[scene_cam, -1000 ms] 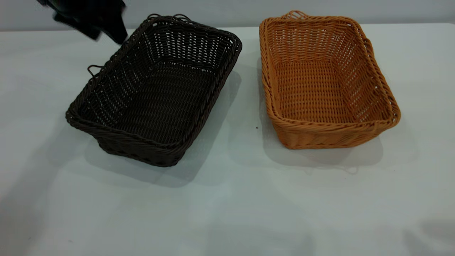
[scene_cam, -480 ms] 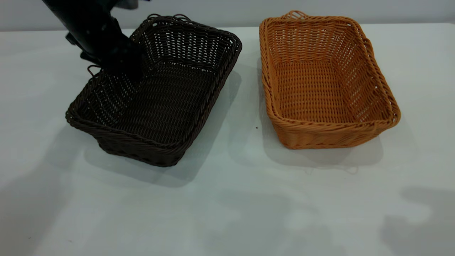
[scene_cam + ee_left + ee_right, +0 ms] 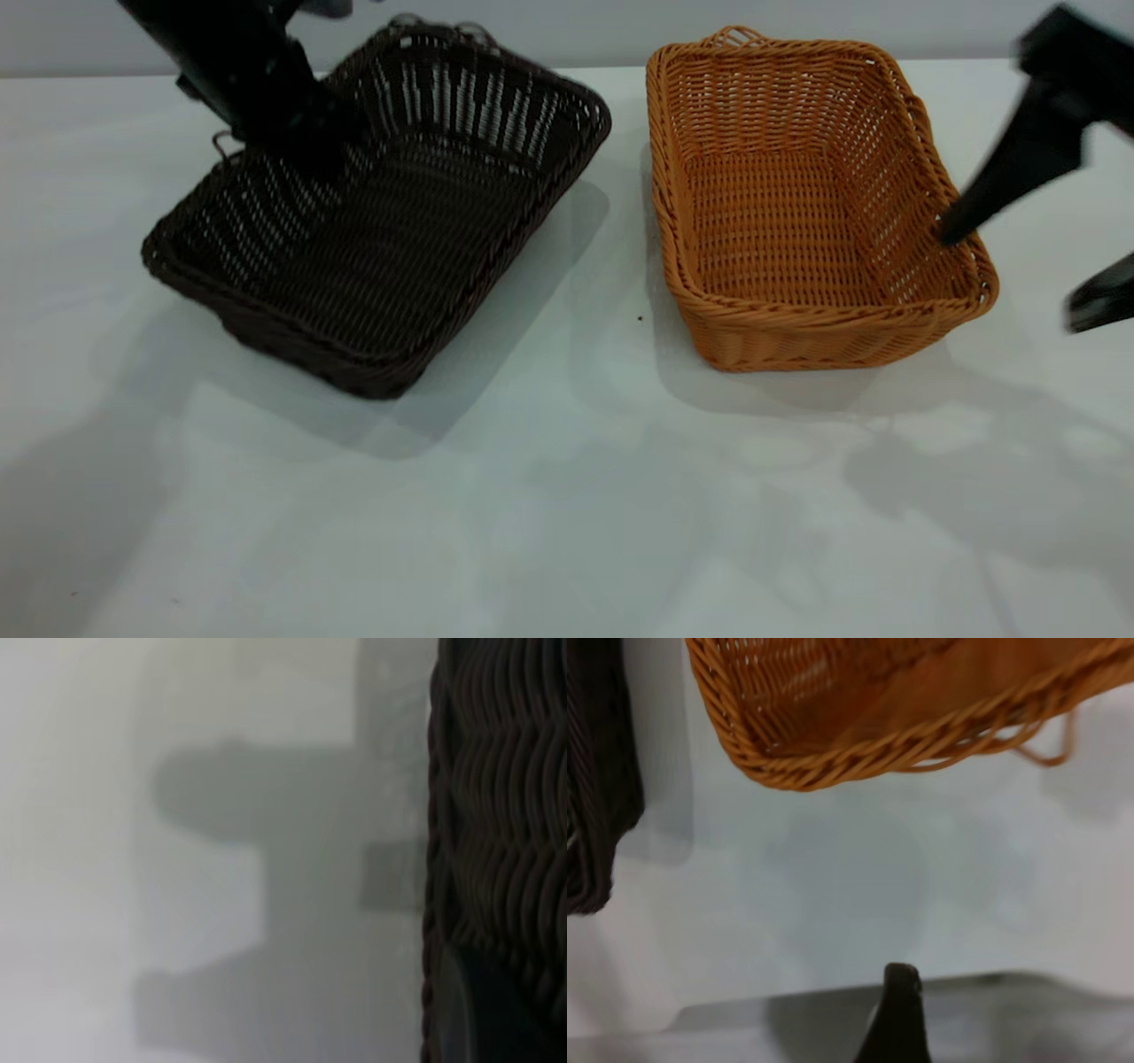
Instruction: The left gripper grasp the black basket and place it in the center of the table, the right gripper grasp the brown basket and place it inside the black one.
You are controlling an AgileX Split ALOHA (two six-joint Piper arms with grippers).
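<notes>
I will use my left gripper to set the black basket down flat on the bare table, over the small dark speck (image 3: 582, 340).
The black basket (image 3: 390, 239) sits left of centre on the table (image 3: 567, 514), its far end tipped up. My left gripper (image 3: 297, 146) is shut on its far-left rim; the left wrist view shows the woven wall (image 3: 496, 815) close up. The brown basket (image 3: 780, 239) stands flat at centre right. My right gripper (image 3: 1010, 279) is open just beside the basket's right rim, one finger tip (image 3: 952, 232) almost at the rim, the other outside it. The right wrist view shows one finger (image 3: 897, 1014), the brown basket's rim (image 3: 859, 757) and the black basket's edge (image 3: 594, 771).
A gap of bare table separates the two baskets. A small dark speck (image 3: 640, 317) lies in that gap. The table's far edge runs behind both baskets.
My left gripper came down onto the black basket's far-left rim, and the basket has since tipped up and shifted slightly left. My right gripper has come into view beside the brown basket.
</notes>
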